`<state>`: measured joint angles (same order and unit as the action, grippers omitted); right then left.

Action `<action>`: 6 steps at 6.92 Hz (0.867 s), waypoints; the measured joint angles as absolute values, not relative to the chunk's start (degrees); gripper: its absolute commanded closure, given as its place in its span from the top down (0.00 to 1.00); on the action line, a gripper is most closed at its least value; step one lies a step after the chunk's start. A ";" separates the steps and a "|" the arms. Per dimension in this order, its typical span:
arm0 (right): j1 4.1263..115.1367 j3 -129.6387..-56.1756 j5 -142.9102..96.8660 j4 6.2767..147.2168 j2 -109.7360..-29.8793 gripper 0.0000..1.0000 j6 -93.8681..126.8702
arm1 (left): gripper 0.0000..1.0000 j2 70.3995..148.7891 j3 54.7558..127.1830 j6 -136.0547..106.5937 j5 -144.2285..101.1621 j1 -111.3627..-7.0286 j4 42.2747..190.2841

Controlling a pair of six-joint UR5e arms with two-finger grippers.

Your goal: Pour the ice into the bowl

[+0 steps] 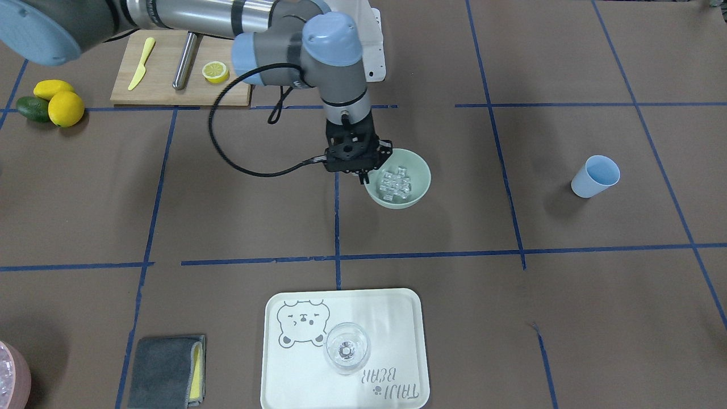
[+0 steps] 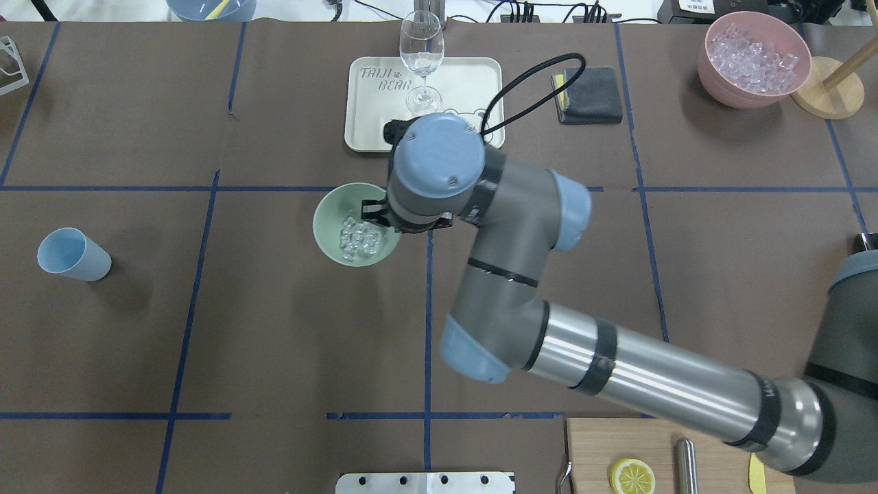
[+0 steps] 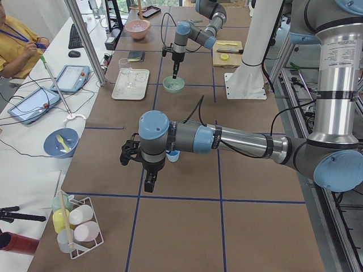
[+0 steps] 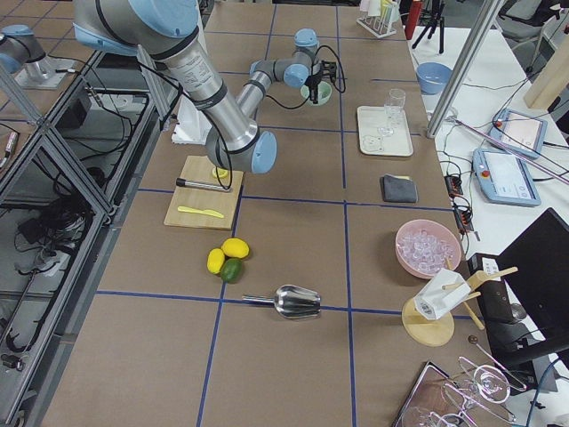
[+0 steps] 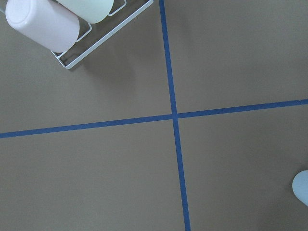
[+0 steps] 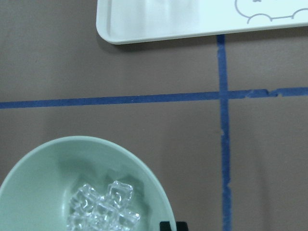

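Note:
My right gripper is going to put the sage-green bowl down on the bare table [image 1: 84, 178], at a spot near the whole yellow lemon.
The pale sage-green bowl [image 1: 423, 170] is held up off the table, near the table's middle, with a heap of clear ice cubes [image 1: 396, 184] in it. It also shows in the overhead view [image 2: 329, 219] and in the right wrist view [image 6: 38, 183], with the ice [image 6: 103, 209] at the bottom. My right gripper [image 1: 363, 177] points straight down over the bowl's rim on the robot's right side; its fingers look shut on the rim. My left gripper [image 3: 148, 182] shows only in the exterior left view, hanging over bare table near the blue cup; I cannot tell whether it is open or shut.
A blue cup [image 1: 594, 176] stands upright far to the robot's left. A white tray [image 1: 397, 318] holds a clear wine glass [image 1: 346, 347]. A pink container of ice [image 2: 754, 58], a grey cloth [image 1: 164, 372], a cutting board [image 1: 164, 74] with a lemon slice [image 1: 216, 71] and a metal scoop [image 4: 293, 301] lie around.

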<state>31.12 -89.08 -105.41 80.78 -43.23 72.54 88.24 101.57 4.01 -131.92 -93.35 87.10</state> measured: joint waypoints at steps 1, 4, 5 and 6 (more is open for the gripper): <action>35.18 -94.47 -110.18 80.83 -49.49 0.00 68.75 | 1.00 87.95 101.47 4.03 -131.92 -93.39 87.28; 43.26 -104.90 -117.37 80.29 -66.98 0.00 59.79 | 1.00 87.73 101.52 3.96 -131.98 -93.41 87.36; 45.96 -107.31 -119.70 80.10 -72.98 0.00 55.85 | 1.00 87.72 101.50 3.96 -131.95 -93.40 87.36; 48.73 -108.68 -121.81 79.44 -78.40 0.00 51.75 | 1.00 87.72 101.52 3.95 -131.95 -93.39 87.36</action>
<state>48.73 -108.68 -121.81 79.44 -78.40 51.75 87.72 101.52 3.95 -131.95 -93.39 87.36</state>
